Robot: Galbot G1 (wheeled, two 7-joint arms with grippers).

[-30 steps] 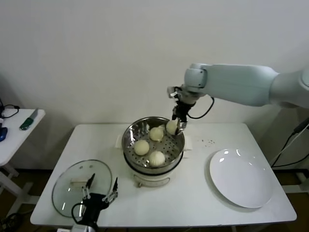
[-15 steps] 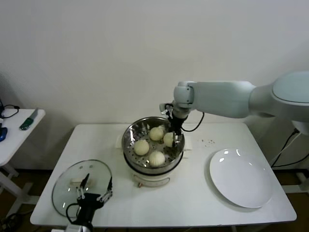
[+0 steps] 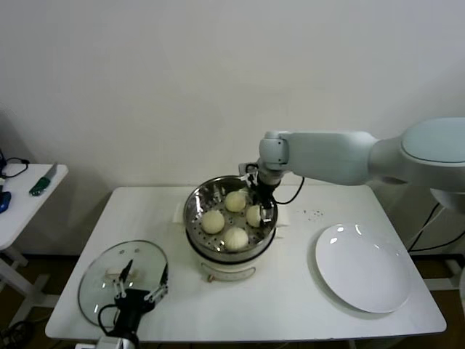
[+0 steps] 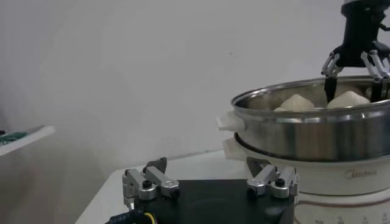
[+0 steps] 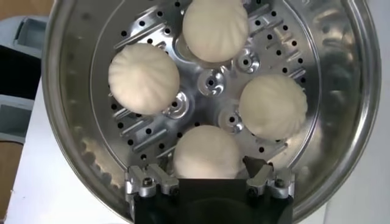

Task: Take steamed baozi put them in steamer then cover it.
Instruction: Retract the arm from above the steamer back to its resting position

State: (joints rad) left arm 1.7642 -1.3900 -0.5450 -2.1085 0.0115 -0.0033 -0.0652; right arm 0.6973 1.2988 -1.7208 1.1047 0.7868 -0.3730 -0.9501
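The glass lid has to cover the steamer, so my left gripper will next move to the glass lid's handle (image 3: 118, 274) and close on it there.
Four cream-white baozi lie in the shiny steel steamer (image 3: 193, 212) on its white pot base. In the head view they are at the back (image 3: 235, 201), left (image 3: 212, 221), front (image 3: 235, 238) and right (image 3: 253, 215). My right gripper (image 3: 260, 209) reaches down into the steamer's right side. In the right wrist view it (image 5: 206, 175) stands open, its fingers to either side of the nearest baozi (image 5: 207, 149), which rests on the perforated floor (image 5: 210, 82). My left gripper (image 3: 142, 289) is open and empty over the glass lid (image 3: 102, 287) at the front left.
A flat white plate (image 3: 363, 270) lies bare at the right of the white table (image 3: 290, 305). A small side table (image 3: 29, 196) with tools stands at the far left. The left wrist view shows the steamer wall (image 4: 317, 131) close ahead.
My right gripper came down and leftward from above the steamer's back rim into the steamer with the fourth baozi, which now sits on the floor. The left gripper shifted slightly.
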